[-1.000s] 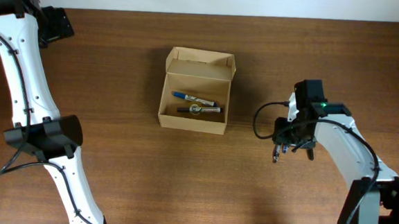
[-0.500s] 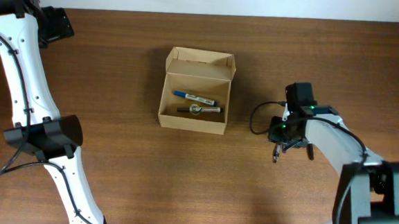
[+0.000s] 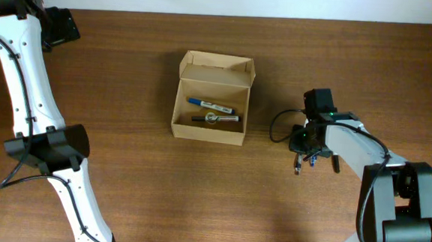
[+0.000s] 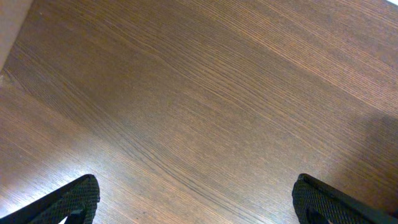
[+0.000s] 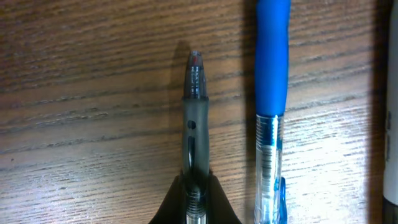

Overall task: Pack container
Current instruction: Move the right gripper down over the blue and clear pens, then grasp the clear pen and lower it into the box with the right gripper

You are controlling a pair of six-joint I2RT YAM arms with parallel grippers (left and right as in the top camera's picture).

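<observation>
Next, I release the grey pen from my right gripper inside the cardboard container, between the black marker and the container's near side (image 3: 222, 127).
The tan cardboard container (image 3: 182, 111) stands open at the table's middle, its flap lid (image 3: 218, 62) folded back. A blue marker (image 3: 209, 105) and a black marker (image 3: 217, 119) lie inside it. My right gripper (image 3: 307, 147) is to the right of the container, low over the table. In the right wrist view it (image 5: 194, 190) is shut on a grey pen (image 5: 193, 118), whose tip points away just above the wood. A blue pen (image 5: 272, 93) lies parallel, right beside it. My left gripper (image 3: 59, 26) is open and empty at the far left back, its fingertips (image 4: 74, 198) over bare wood.
The edge of another pen-like thing (image 5: 390, 143) shows at the right border of the right wrist view. The table's pale back edge (image 4: 9, 37) is close to my left gripper. The right arm's black cable (image 3: 279, 129) loops between the gripper and the container.
My right gripper has shifted a little to the left, toward the container, staying over the pens. The left arm and the container have not moved.
</observation>
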